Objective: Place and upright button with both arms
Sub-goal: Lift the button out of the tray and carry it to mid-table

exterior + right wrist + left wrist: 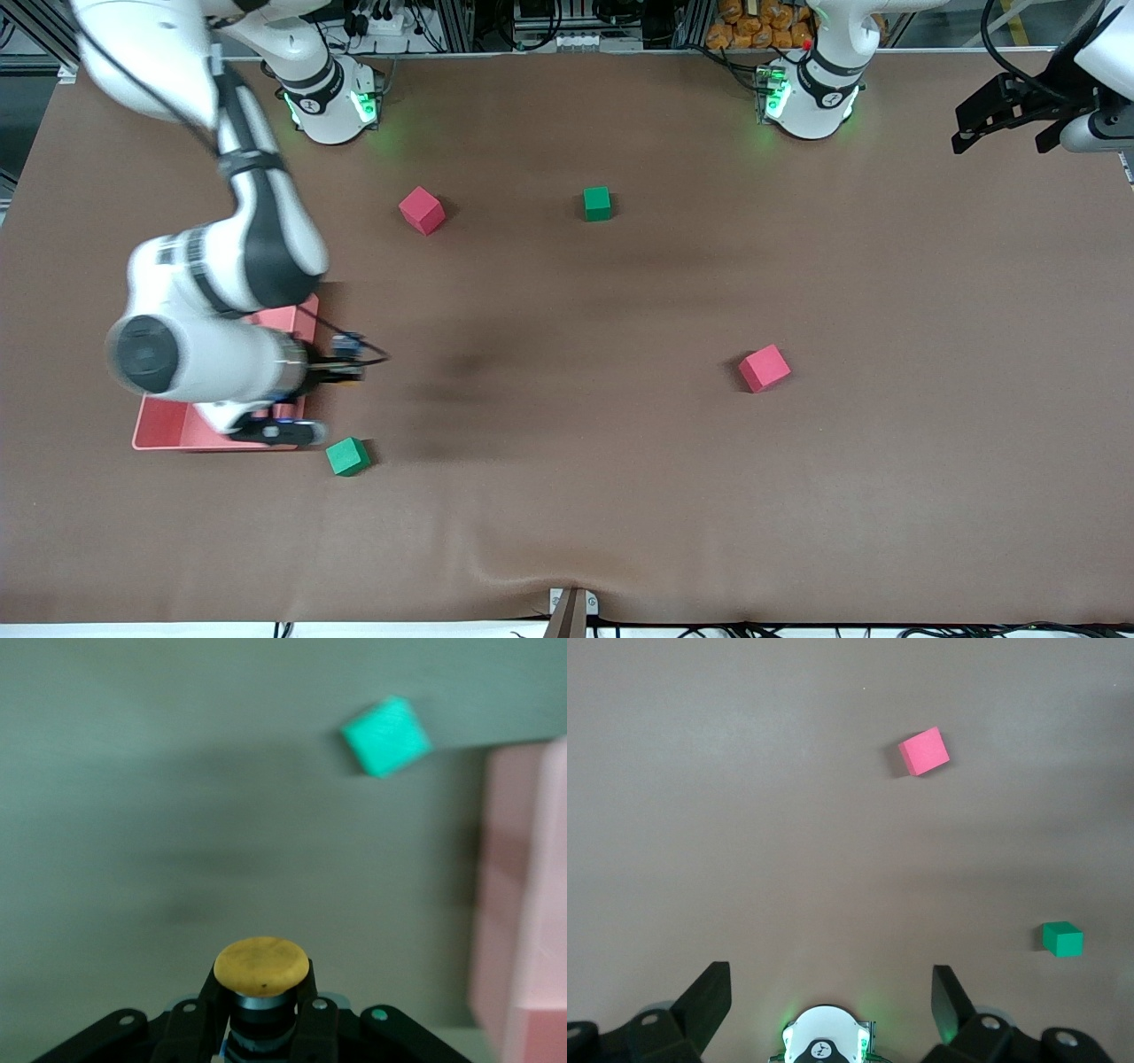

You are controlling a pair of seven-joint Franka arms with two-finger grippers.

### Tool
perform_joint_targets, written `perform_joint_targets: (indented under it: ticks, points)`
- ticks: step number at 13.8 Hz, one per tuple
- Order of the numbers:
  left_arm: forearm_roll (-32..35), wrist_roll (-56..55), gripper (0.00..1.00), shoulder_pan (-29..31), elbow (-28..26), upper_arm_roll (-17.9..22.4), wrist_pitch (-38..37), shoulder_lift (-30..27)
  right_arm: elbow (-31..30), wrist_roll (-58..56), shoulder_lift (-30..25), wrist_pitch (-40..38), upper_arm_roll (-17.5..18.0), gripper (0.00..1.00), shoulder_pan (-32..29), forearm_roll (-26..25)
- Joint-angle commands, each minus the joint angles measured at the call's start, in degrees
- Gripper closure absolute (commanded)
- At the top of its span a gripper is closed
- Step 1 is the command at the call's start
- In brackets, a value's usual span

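Note:
My right gripper needs to put the button down between the pink tray and the farther red cube (595,336), a bit nearer to that cube. The button is now still high above the brown mat.
The button (262,966) has a round orange cap on a dark body. In the right wrist view my right gripper (262,994) is shut on its body, with the cap facing the wrist camera. In the front view the right gripper (344,370) hangs just off the edge of a pink tray (168,430), high above the brown mat, and the wrist hides most of the button. My left gripper (1001,111) is open and empty, raised over the left arm's end of the table. Its fingers stand wide apart in the left wrist view (830,979).
A green cube (347,456) lies beside the tray's corner, nearer to the front camera, and shows in the right wrist view (386,735). A red cube (422,210) and a green cube (597,203) lie near the bases. Another red cube (764,368) lies toward the left arm's end.

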Motion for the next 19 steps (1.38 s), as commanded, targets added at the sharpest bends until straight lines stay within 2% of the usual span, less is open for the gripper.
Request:
perform_joint_targets:
  ticks: [1, 5, 8, 12, 15, 19]
  points:
    - [0.7, -0.1, 0.0, 0.2, 0.3, -0.4, -1.0, -0.5, 5.2, 6.9, 5.8, 5.9, 0.3, 1.0, 5.9, 1.3]
    - [0.7, -0.3, 0.0, 0.2, 0.5, -0.8, -0.9, -0.4, 7.2, 16.5, 13.8, 16.4, 0.3, 1.0, 15.1, 1.2]
    - [0.7, -0.3, 0.0, 0.1, 0.6, -0.9, -0.6, 0.1, 11.5, 17.2, 19.4, 17.6, 0.3, 1.0, 18.7, 1.1]
    - [0.4, -0.3, 0.0, -0.1, 0.8, -1.4, -0.4, 0.4, 11.8, 19.0, 22.1, 21.5, 0.3, 1.0, 22.7, 0.8]
    - [0.3, -0.4, 0.0, -0.2, 0.8, -3.9, -0.4, 2.1, 11.5, 19.9, 22.4, 22.1, 0.2, 1.0, 24.9, 0.1]
    - [0.0, -0.4, 0.0, -0.3, 0.9, -8.7, 2.2, 7.7, 11.3, 22.4, 23.8, 22.3, 0.3, 1.0, 26.4, -0.8]
